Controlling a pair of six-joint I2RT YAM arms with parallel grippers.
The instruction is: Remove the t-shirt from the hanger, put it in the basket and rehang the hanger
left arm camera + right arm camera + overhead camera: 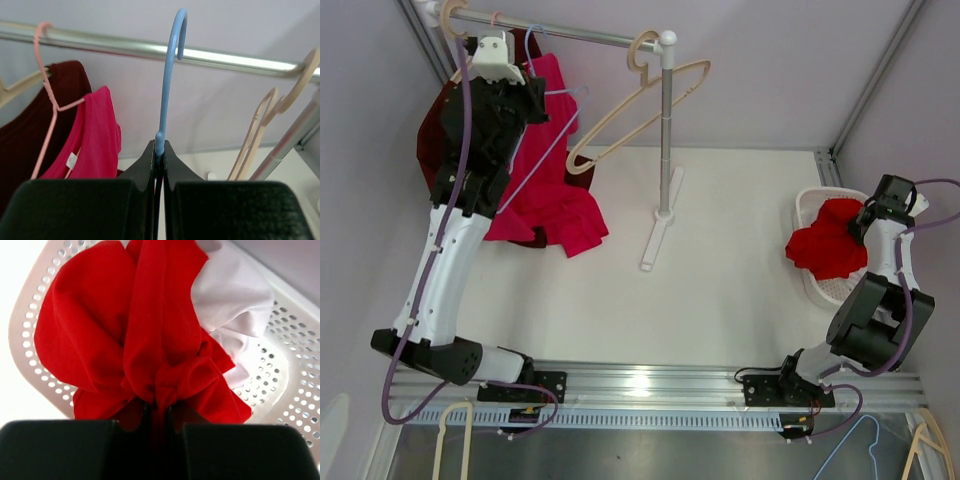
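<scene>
The robot's left gripper needs to release the light blue hanger on the metal rail (618,39) (264,65) close beside the beige hanger.
My right gripper (865,222) is shut on a bunched red t-shirt (828,246) and holds it over the white perforated basket (807,205). In the right wrist view the red t-shirt (125,325) is pinched between the jaws of the gripper (160,407) above the basket (295,365). My left gripper (533,85) is up at the rail, shut on the neck of a bare light blue hanger (560,120). In the left wrist view the blue hanger (167,85) rises from the gripper (160,150), its hook in front of the metal rail (225,56).
A pink shirt (95,135) on a pink hanger (47,85) and a dark red garment (30,130) hang left of the blue hanger. A bare beige hanger (640,105) hangs near the rack's post (665,150). A white garment (230,295) lies in the basket.
</scene>
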